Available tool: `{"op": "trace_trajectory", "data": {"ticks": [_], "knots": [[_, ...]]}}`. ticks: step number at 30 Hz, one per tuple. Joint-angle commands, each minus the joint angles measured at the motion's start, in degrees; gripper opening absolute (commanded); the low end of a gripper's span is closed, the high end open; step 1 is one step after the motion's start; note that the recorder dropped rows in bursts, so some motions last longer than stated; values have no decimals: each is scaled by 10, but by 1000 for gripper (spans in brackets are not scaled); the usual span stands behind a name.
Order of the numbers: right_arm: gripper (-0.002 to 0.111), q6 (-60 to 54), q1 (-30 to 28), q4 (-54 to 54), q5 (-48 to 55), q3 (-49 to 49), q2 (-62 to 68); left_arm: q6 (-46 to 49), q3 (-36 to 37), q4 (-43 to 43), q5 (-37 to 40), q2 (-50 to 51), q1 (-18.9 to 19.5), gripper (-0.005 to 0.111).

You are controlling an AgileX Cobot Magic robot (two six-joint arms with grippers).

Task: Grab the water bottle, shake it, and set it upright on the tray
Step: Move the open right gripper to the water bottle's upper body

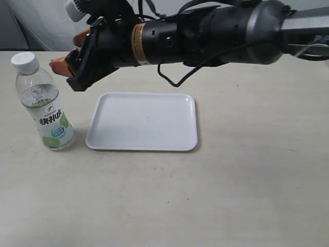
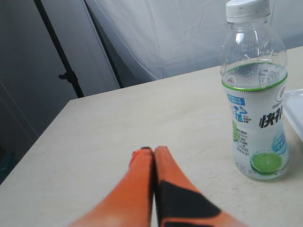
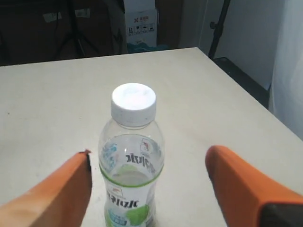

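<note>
The upper part of the label point(image 1: 41, 98) point(image 3: 131, 151) on the water bottle, slightly below the bottle's white cap, will be gripped by my right gripper as it closes around it.
The water bottle point(image 1: 46, 110) stands upright on the table just left of the tray point(image 1: 141, 121), clear with a white cap and a white-and-green label. My right gripper point(image 1: 64, 51) reaches across from the right and hangs open to the right of the bottle. In the right wrist view the bottle point(image 3: 132, 156) lies ahead between the spread orange fingers point(image 3: 61, 194) of that gripper point(image 3: 149, 153), untouched. My left gripper point(image 2: 151, 150) is shut and empty, low over the table beside the bottle point(image 2: 255, 94), with the tray's corner point(image 2: 296, 109) beyond. The left gripper does not show in the exterior view.
The right arm's black body point(image 1: 205, 33) spans the space above the tray's far side. A white curtain point(image 2: 180, 33) hangs behind the table. A stand point(image 2: 66, 75) and a cardboard box point(image 3: 140, 23) lie off the table's edges.
</note>
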Motion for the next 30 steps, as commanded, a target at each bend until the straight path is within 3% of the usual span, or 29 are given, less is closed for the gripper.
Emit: {"op": "trace_trajectory", "data": {"ticks": [1, 11, 30], "knots": [[68, 1, 14, 67, -3, -43, 43, -3, 1, 1, 1, -3, 0, 0], [68, 1, 39, 68, -10, -112, 117, -3, 1, 1, 1, -3, 0, 0], [68, -1, 56, 70, 31, -113, 117, -3, 1, 1, 1, -3, 0, 0]]}}
